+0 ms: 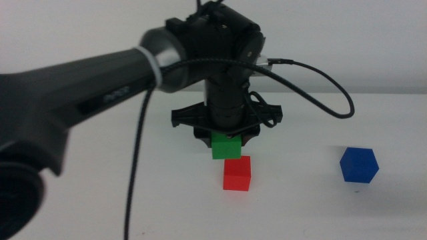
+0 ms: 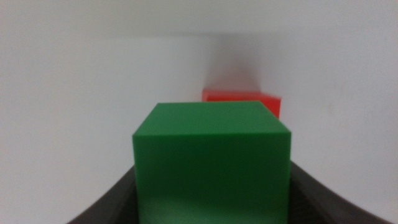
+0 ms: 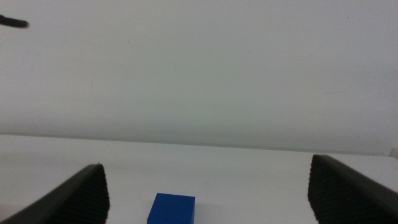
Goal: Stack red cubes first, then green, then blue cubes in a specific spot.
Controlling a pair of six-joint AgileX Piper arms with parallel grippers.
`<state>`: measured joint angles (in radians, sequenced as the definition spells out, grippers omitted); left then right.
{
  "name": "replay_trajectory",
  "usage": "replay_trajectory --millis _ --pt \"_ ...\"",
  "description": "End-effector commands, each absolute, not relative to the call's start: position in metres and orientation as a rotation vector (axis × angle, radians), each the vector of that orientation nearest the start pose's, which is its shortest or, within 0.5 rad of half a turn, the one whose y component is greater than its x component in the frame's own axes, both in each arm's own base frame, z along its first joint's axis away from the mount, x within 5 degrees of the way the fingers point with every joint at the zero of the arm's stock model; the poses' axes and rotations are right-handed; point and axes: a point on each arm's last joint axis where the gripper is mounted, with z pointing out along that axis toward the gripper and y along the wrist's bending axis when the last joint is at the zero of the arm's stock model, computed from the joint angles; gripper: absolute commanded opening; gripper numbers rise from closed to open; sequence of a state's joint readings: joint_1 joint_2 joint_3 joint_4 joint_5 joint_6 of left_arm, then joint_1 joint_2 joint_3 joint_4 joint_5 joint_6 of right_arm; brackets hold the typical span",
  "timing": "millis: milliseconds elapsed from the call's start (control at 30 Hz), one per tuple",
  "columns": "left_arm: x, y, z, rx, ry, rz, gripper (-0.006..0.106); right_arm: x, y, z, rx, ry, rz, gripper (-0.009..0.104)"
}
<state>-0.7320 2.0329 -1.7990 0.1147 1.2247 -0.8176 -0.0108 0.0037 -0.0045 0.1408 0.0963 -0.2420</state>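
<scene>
My left gripper is going to let go of the green cube squarely on top of the red cube point(image 1: 239, 159) point(image 2: 241, 107).
My left gripper point(image 1: 225, 140) is shut on the green cube point(image 1: 225, 146), holding it in the air just behind and a little above the red cube point(image 1: 237, 174), which rests on the white table. In the left wrist view the green cube point(image 2: 211, 163) fills the space between the jaws and the red cube point(image 2: 241, 99) peeks out beyond it. The blue cube point(image 1: 359, 165) sits alone at the right of the table. My right gripper point(image 3: 205, 193) is out of the middle view; its wrist view shows it open with the blue cube point(image 3: 171, 208) lying ahead of it.
The left arm and its black cable point(image 1: 313, 73) cross the upper middle of the middle view. White tabletop point(image 1: 100, 200) lies around the cubes, with a pale wall behind.
</scene>
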Motion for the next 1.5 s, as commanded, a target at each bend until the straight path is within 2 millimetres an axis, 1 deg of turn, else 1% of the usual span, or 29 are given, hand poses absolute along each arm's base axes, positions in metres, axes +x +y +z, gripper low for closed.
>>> replay_trajectory --millis 0,100,167,333,900,1467 --pt "0.324 -0.283 0.253 -0.083 2.977 -0.027 0.014 0.055 0.000 0.194 -0.077 1.573 -0.087 0.085" --pt "0.324 -0.288 0.248 -0.129 3.011 -0.066 0.014 0.055 0.000 0.194 -0.077 1.573 -0.087 0.085" --pt "0.321 -0.292 0.244 -0.122 3.025 -0.069 0.014 0.055 0.000 0.194 -0.077 1.573 -0.087 0.085" --pt "0.316 -0.300 0.240 -0.141 3.007 -0.027 0.014 0.055 0.000 0.194 -0.077 1.573 -0.087 0.085" --pt "0.324 -0.306 0.220 -0.124 2.989 -0.022 0.014 0.055 0.000 0.194 -0.077 1.573 -0.087 0.085" --pt "0.327 -0.310 0.219 -0.071 2.956 -0.072 0.014 0.055 0.000 0.194 -0.077 1.573 -0.087 0.085"
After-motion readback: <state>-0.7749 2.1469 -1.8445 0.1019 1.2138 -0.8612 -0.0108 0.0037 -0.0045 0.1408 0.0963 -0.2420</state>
